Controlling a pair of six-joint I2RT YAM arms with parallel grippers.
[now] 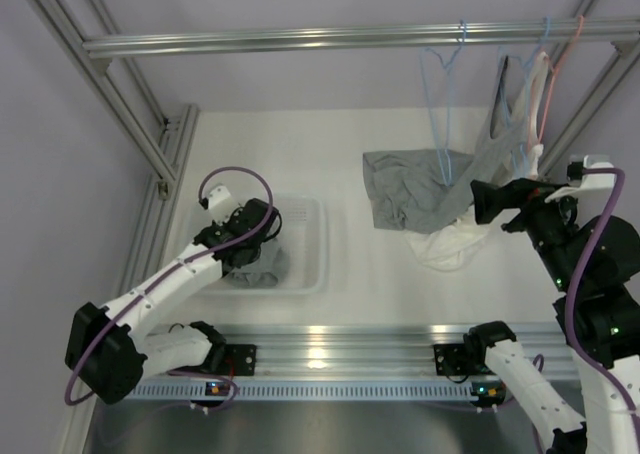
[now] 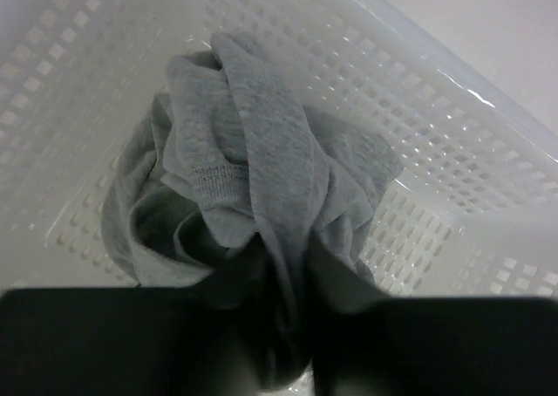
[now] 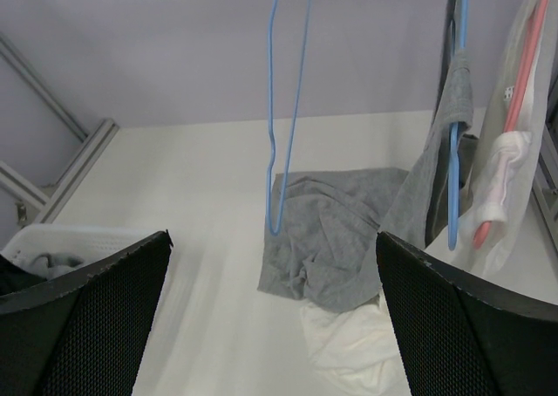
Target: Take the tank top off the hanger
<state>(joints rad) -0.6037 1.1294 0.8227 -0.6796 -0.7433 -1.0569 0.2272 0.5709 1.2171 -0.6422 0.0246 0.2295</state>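
Note:
Next, I move my right gripper to the upper arm [image 1: 537, 58] [image 3: 464, 3] of the blue hanger that holds the grey tank top, and close it there, just below the hook.
A grey tank top [image 1: 415, 189] hangs by its strap [image 3: 453, 91] from a blue hanger [image 1: 505, 84] on the rail at the right. Its lower part lies spread on the table [image 3: 340, 230]. My right gripper [image 1: 482, 204] is open and empty, level with the cloth's lower right side. In the right wrist view the gripper [image 3: 272, 239] has its fingers [image 3: 87, 317] wide apart and faces the cloth. My left gripper [image 1: 250, 239] is down in the white basket [image 1: 310, 219]. It is shut [image 2: 288, 344] on a bunched grey garment [image 2: 253, 169].
An empty blue hanger [image 1: 440, 104] hangs left of the tank top, also in the right wrist view [image 3: 283, 108]. A pink hanger [image 1: 548, 84] at the far right carries a white garment [image 3: 506, 169], which pools on the table [image 1: 455, 244]. Aluminium frame posts stand on both sides.

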